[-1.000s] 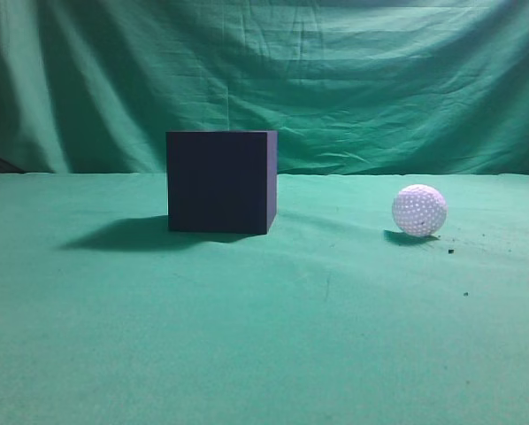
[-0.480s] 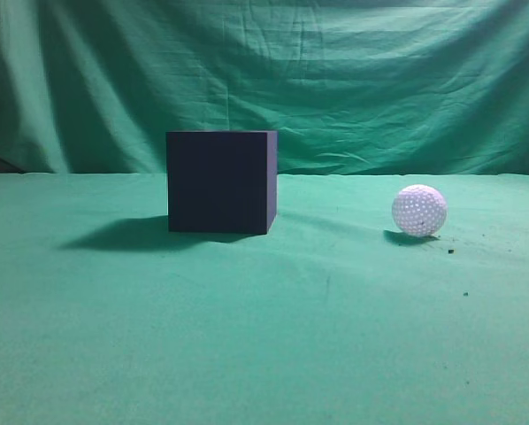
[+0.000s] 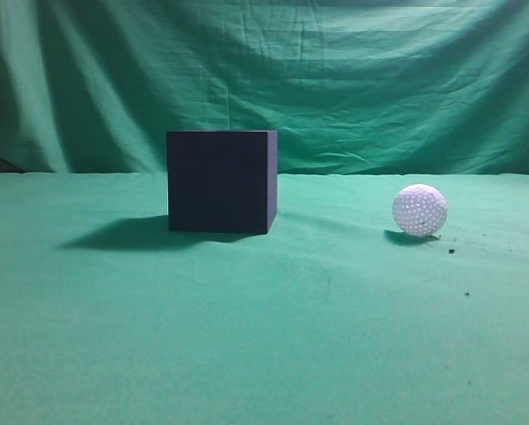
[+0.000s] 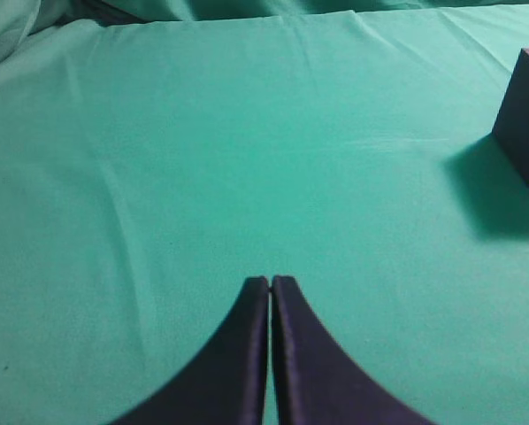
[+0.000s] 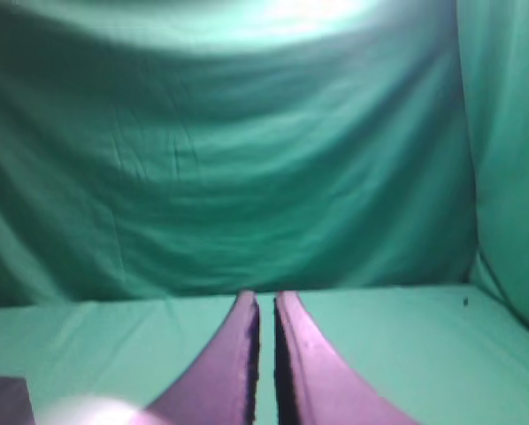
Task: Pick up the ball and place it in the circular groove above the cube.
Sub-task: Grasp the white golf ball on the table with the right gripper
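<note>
Next, I close my right gripper around the white ball's middle (image 3: 419, 211), one finger on each side, so that the ball can go to the dark cube.
A dark cube (image 3: 221, 181) stands on the green cloth left of centre; its top face is hidden in the exterior view. A white dimpled ball (image 3: 419, 210) lies on the cloth to the right of it, well apart. Neither gripper shows in the exterior view. My left gripper (image 4: 271, 282) is shut and empty above bare cloth, with the cube (image 4: 525, 115) at the right edge of its view. My right gripper (image 5: 265, 297) has its fingers almost together with nothing between them. A blurred white patch, the ball (image 5: 83, 412), sits at that view's bottom left, beside a cube corner (image 5: 3, 398).
Green cloth covers the table (image 3: 264, 336) and hangs as a backdrop (image 3: 335, 80) behind it. A few dark specks (image 3: 451, 251) lie on the cloth near the ball.
</note>
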Robot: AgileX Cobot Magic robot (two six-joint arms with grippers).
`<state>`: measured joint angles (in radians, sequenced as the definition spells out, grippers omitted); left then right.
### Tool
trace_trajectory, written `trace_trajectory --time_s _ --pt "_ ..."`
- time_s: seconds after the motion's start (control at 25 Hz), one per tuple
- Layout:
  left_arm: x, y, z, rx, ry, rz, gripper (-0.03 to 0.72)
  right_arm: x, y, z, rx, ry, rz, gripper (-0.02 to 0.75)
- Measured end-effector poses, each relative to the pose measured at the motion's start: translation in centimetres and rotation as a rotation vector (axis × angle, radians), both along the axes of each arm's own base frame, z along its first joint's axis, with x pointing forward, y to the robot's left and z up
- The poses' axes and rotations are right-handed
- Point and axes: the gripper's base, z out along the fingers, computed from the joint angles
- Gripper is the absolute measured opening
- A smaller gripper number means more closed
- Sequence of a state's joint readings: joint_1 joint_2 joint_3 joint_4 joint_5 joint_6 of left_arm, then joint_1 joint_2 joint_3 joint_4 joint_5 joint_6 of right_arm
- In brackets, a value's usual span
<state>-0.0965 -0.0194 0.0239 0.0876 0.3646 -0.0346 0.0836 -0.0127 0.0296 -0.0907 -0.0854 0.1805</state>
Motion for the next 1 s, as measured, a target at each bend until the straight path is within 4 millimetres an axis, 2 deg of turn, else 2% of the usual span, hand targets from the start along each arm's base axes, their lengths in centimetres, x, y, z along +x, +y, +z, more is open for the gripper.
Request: trace_trajectory --time_s 0.16,0.32,0.52,0.84,1.0 --pt "0.0 0.0 0.0 0.000 0.000 0.000 0.000 -0.1 0.0 0.8 -0.003 0.010 -0.004 0.000" --pt "0.0 0.0 0.0 0.000 0.000 0.000 0.000 0.7 -0.1 3.6 0.000 0.155 -0.017 0.000" --pt "0.0 0.0 0.0 0.000 0.000 0.000 0.000 3.5 0.1 6.4 0.038 0.427 -0.024 0.000" --pt "0.0 0.0 0.0 0.000 0.000 0.000 0.000 8.3 0.7 7.3 -0.031 0.710 -0.014 0.000" --pt "0.0 0.0 0.0 0.000 0.000 0.000 0.000 10.8 2.6 7.4 -0.185 0.949 0.116 0.000"
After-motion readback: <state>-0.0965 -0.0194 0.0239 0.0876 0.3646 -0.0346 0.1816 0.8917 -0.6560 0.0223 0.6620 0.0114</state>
